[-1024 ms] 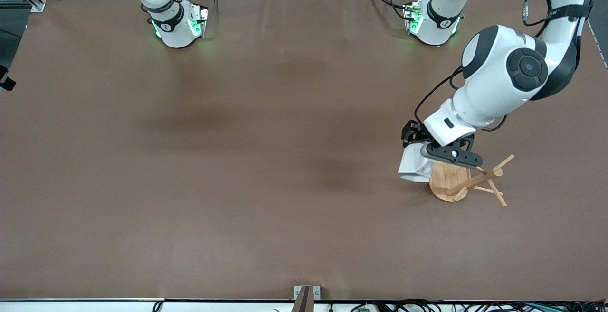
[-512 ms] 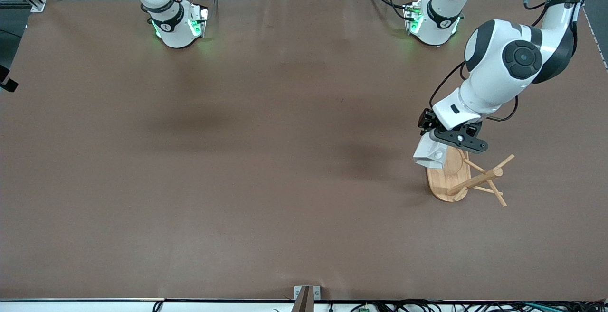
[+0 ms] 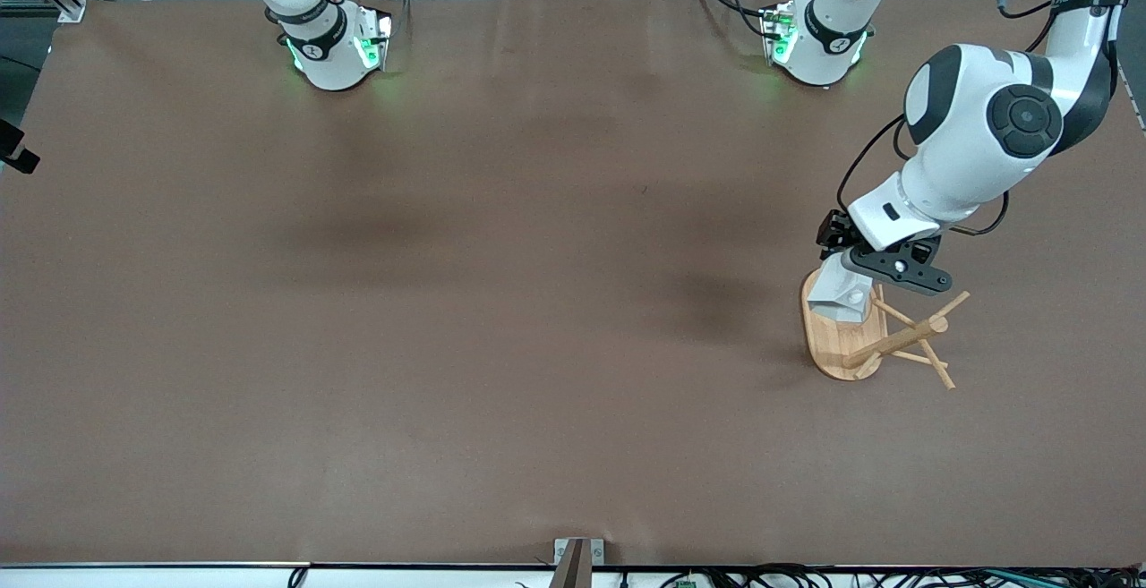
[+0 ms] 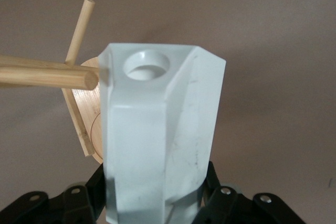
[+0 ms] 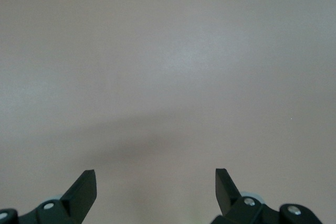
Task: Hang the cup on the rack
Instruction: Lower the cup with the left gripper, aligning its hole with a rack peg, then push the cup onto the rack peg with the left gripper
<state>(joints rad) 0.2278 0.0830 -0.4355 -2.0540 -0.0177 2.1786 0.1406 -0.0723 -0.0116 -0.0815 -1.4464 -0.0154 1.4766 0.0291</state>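
Observation:
My left gripper needs to let go of the white cup on the rack's peg [image 3: 877,329], the one that reaches out over the oval base.
My left gripper [image 3: 864,270] is shut on the white faceted cup [image 3: 842,296] and holds it over the oval base of the bamboo rack [image 3: 843,345], which stands toward the left arm's end of the table. In the left wrist view the cup [image 4: 157,129] fills the middle, its handle's round hole facing out, and the end of a rack peg [image 4: 52,74] lies just beside the hole. The black fingers [image 4: 210,182] press the cup's sides. My right gripper [image 5: 156,179] is open and empty over bare table; its arm waits, mostly out of the front view.
The brown table mat [image 3: 448,302] spreads wide toward the right arm's end. The rack's pegs [image 3: 936,364] stick out toward the front camera and the table's end. Both arm bases [image 3: 331,42] stand at the table's back edge.
My left gripper has carried the cup toward the left arm's end of the table, from beside the rack's base to over it, closer to the post and pegs.

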